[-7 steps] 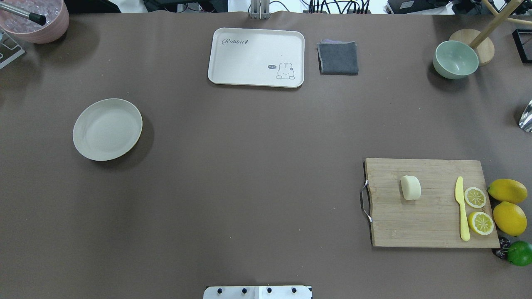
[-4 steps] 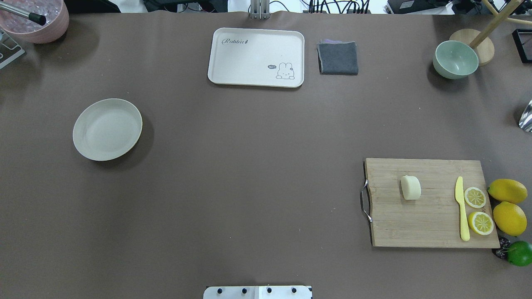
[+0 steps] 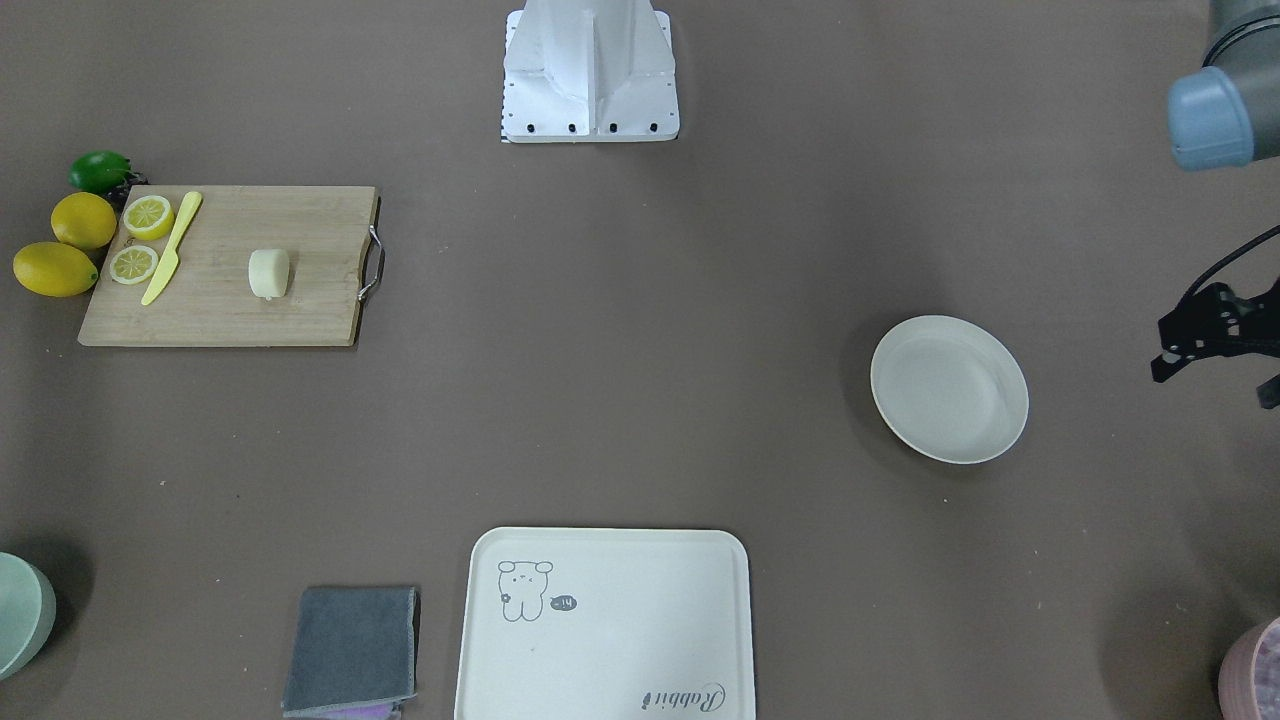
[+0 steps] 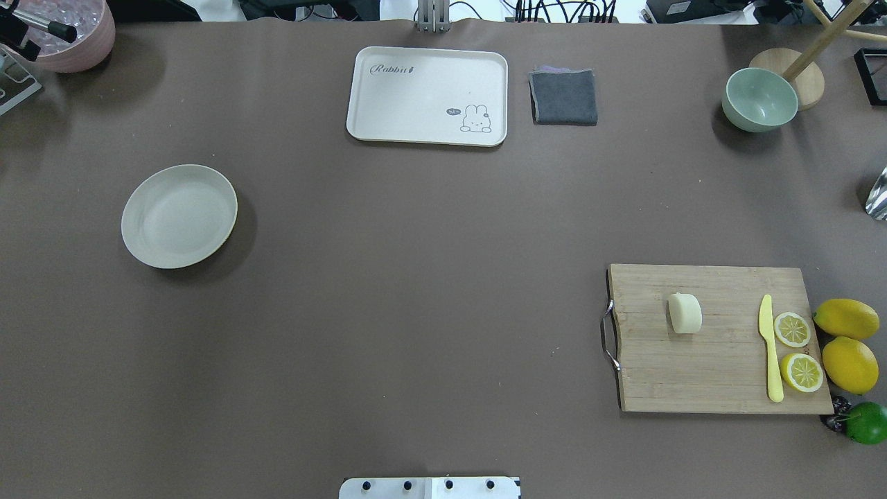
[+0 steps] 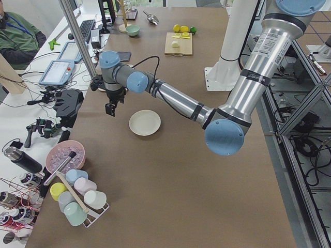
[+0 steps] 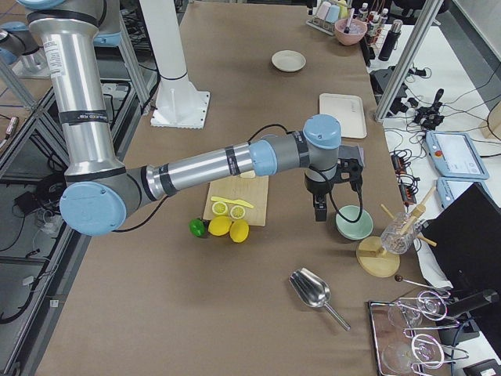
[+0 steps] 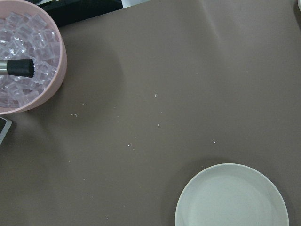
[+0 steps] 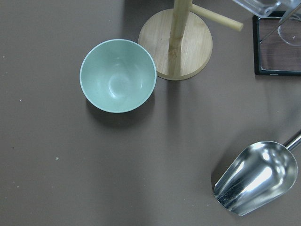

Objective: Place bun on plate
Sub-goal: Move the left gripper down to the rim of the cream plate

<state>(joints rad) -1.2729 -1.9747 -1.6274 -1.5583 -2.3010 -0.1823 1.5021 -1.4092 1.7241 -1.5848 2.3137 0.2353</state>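
Note:
The off-white plate is next for my left gripper, which should reach it and take hold of the plate's rim [image 3: 1026, 409] [image 7: 177, 209] on the side farthest from the cutting board.
The bun [image 4: 684, 313] is a small pale cream lump lying on the wooden cutting board [image 4: 721, 374] at the table's right; nothing touches it. It also shows as the bun [image 3: 269, 273] in the front-facing view. The plate [image 4: 179, 216], round and off-white, sits bare at the left. My left gripper [image 5: 110, 108] hangs above the table just beyond the plate [image 5: 145, 122]. It is cut off by the edge in the front-facing view, but it is open. My right gripper [image 6: 319, 211] hovers beside the green bowl [image 6: 353, 225], far from the bun; I cannot tell its state.
A yellow knife [image 4: 769, 350], two lemon halves [image 4: 792, 329], whole lemons [image 4: 847, 318] and a lime [image 4: 866, 422] crowd the board's right end. A rabbit tray [image 4: 427, 95], grey cloth [image 4: 564, 97], wooden stand [image 8: 176, 42], metal scoop [image 8: 256, 176] and pink ice bowl [image 7: 28, 66] line the far side.
A dark part of the left arm's end has come into the overhead view's top left corner, over the pink ice bowl. Bun, plate and board have not moved.

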